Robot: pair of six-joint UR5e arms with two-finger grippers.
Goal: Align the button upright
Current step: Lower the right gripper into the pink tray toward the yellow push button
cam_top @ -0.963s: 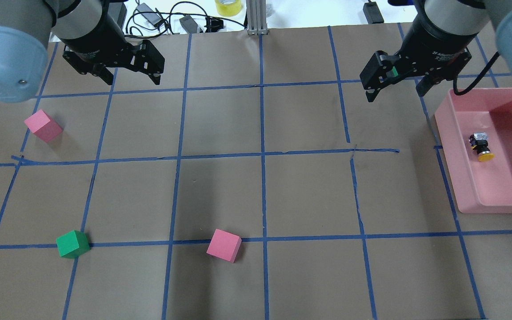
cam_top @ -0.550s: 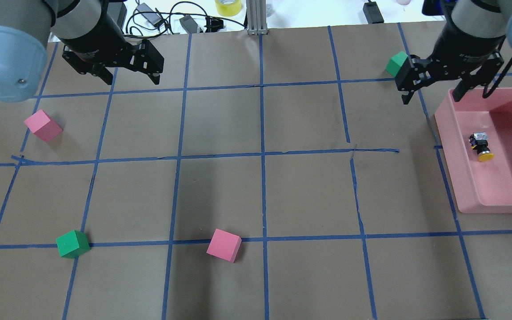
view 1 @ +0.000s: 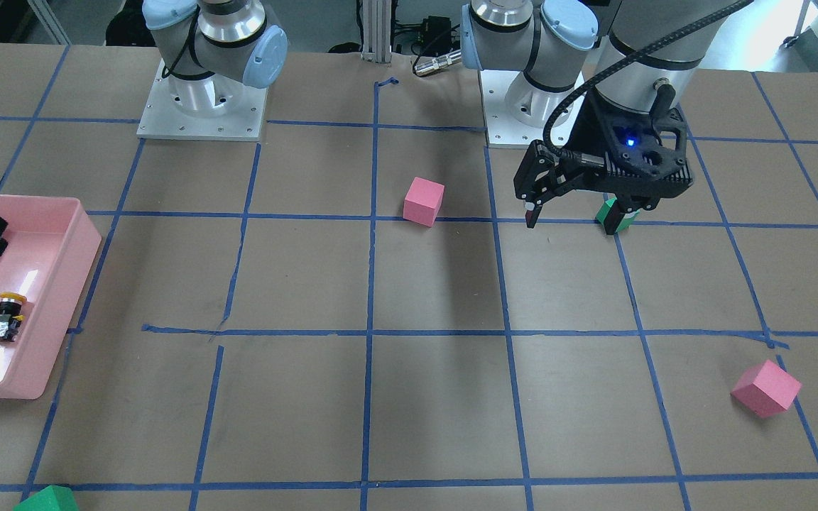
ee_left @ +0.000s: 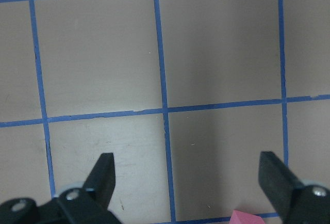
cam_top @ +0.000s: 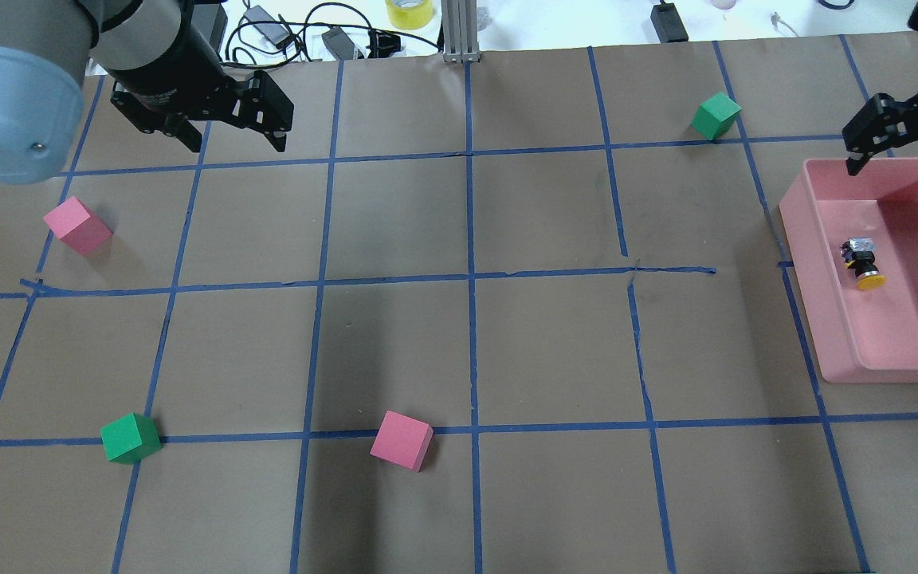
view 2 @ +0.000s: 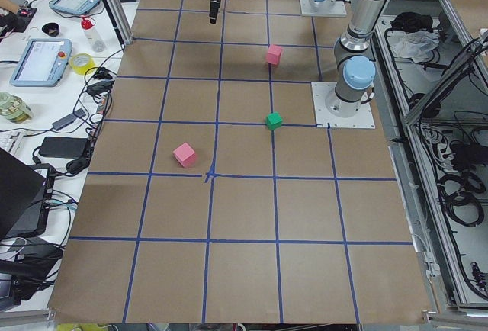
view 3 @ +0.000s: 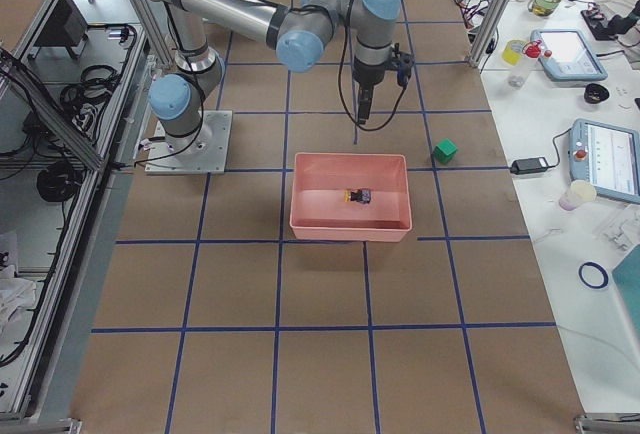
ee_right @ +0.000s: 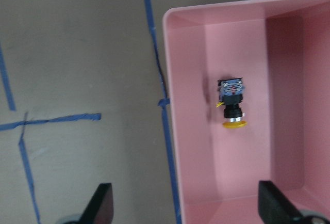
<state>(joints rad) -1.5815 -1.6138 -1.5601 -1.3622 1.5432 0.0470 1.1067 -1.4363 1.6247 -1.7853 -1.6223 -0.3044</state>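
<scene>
The button is lying in the pink bin, and the robot's right gripper should next go to the edge of the button's yellow cap [view 1: 22, 298] [ee_right: 225, 125] and close there.
The button [cam_top: 863, 261] lies on its side in the pink bin [cam_top: 889, 371], yellow cap toward the robot, silvery base away. It also shows in the front view [view 1: 6, 316] and the right wrist view [ee_right: 232, 102]. My right gripper [cam_top: 897, 167] is open and empty, above the bin's far edge, apart from the button. In the right wrist view the button lies between and ahead of its fingertips [ee_right: 100, 203]. My left gripper [cam_top: 236, 143] is open and empty over the table's far left.
Two pink cubes [cam_top: 76, 226] [cam_top: 402, 440] and two green cubes [cam_top: 131, 438] [cam_top: 715, 115] lie on the brown gridded table. The bin's walls [ee_right: 170, 105] stand around the button. Cables and tape lie beyond the far edge.
My right gripper has moved right, from over the far green cube to above the bin's far edge, uncovering that cube. The left gripper and the button have not moved.
</scene>
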